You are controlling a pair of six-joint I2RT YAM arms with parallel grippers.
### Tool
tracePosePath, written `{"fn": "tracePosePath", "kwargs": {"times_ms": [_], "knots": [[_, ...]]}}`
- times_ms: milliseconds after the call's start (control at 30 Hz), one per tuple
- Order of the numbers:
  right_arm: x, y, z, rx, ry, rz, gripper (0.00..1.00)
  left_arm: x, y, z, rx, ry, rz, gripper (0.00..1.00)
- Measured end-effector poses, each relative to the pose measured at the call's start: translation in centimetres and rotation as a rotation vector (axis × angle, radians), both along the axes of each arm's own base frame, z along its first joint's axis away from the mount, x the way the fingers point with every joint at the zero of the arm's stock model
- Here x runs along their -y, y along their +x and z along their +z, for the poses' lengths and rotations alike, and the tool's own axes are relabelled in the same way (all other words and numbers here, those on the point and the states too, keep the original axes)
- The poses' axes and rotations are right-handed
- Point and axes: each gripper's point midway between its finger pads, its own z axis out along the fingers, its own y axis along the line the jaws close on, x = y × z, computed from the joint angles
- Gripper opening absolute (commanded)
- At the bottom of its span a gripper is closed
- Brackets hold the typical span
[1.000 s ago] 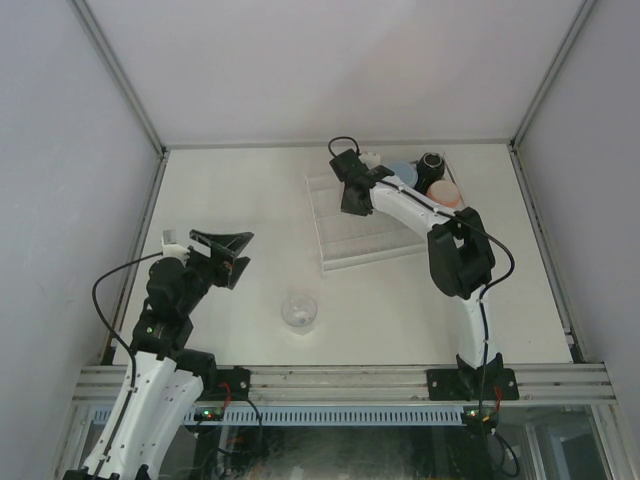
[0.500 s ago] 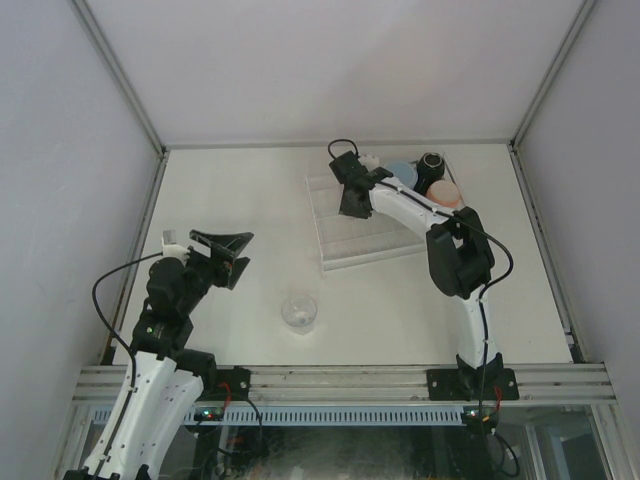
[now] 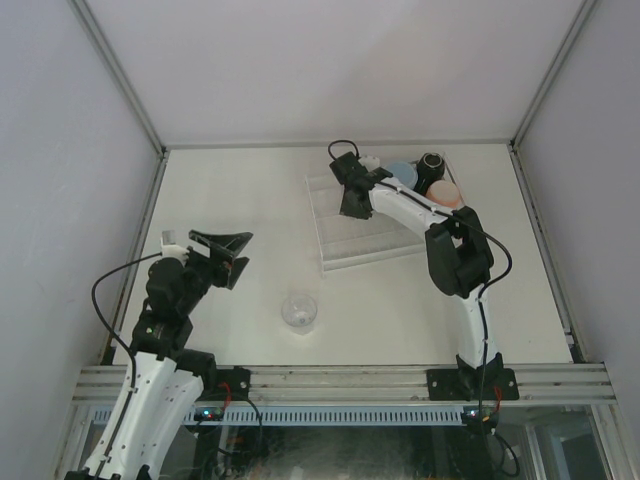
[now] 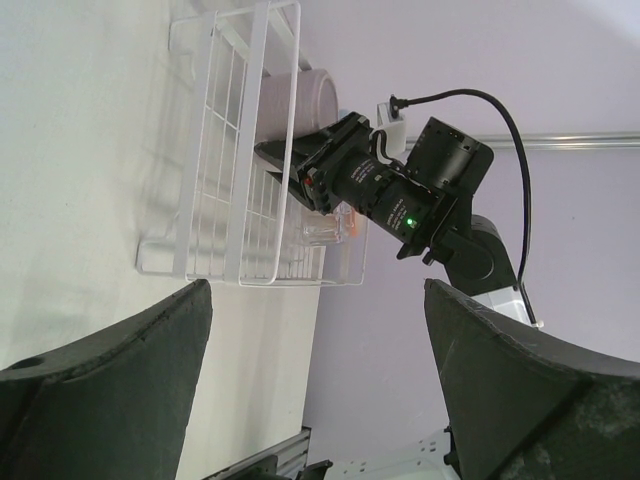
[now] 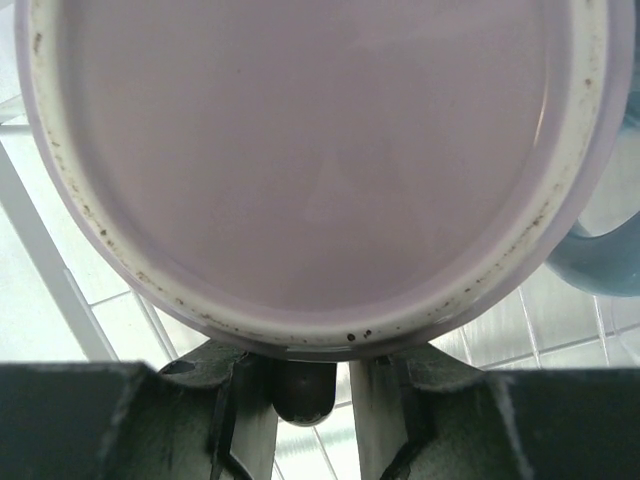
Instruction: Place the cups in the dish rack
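Observation:
I need to close my left gripper on the rim of the glass tumbler [image 3: 284, 312] on the table, at the side that faces my left arm.
My right gripper [image 3: 350, 190] has its fingers around the handle of the mauve mug [image 3: 370, 160] at the far end of the clear dish rack [image 3: 365, 240]. In the right wrist view the mug [image 5: 310, 150] fills the frame, its handle between my fingers [image 5: 305, 375]. The light blue mug [image 3: 402, 172], black mug [image 3: 432, 163] and clear glass with a peach lid [image 3: 446, 193] stand at the rack's far right. One glass tumbler [image 3: 300, 310] stands on the table near the front. My left gripper [image 3: 222, 250] is open and empty at the left. The left wrist view shows the rack [image 4: 240, 200] and mauve mug [image 4: 315, 95].
A second glass tumbler [image 4: 325, 228] shows in the rack in the left wrist view. The light blue mug [image 5: 600, 250] sits right beside the held mug. Metal frame posts and grey walls border the table [image 3: 230, 190].
The right gripper with the mauve mug has shifted only slightly over the rack's far end. The left arm and the tumbler on the table have not moved.

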Motion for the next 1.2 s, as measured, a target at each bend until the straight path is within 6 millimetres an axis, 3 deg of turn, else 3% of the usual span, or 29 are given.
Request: {"fn": "tracePosePath", "kwargs": {"times_ms": [267, 567, 667, 833, 1000, 1200], "knots": [[0.4, 0.1, 0.2, -0.01, -0.003, 0.002, 0.43, -0.1, -0.3, -0.5, -0.01, 0.027, -0.007, 0.9], [0.7, -0.2, 1.0, 0.0, -0.017, 0.017, 0.5, -0.7, -2.4, -4.6, -0.137, 0.268, -0.096, 0.86], [0.5, -0.8, 2.7, 0.024, -0.007, 0.034, 0.5, -1.1, -3.4, -5.2, -0.163, 0.355, -0.139, 0.8], [0.8, -2.4, 6.8, 0.09, 0.027, 0.053, 0.5, -0.9, -5.5, -7.0, -0.216, 0.466, -0.227, 0.79], [1.7, -4.0, 11.6, 0.174, 0.073, 0.07, 0.5, 0.9, -7.7, -9.2, -0.278, 0.577, -0.374, 0.78], [3.5, -6.7, 14.9, 0.233, 0.102, 0.082, 0.5, 2.6, -8.8, -10.9, -0.333, 0.719, -0.483, 0.75]]}}
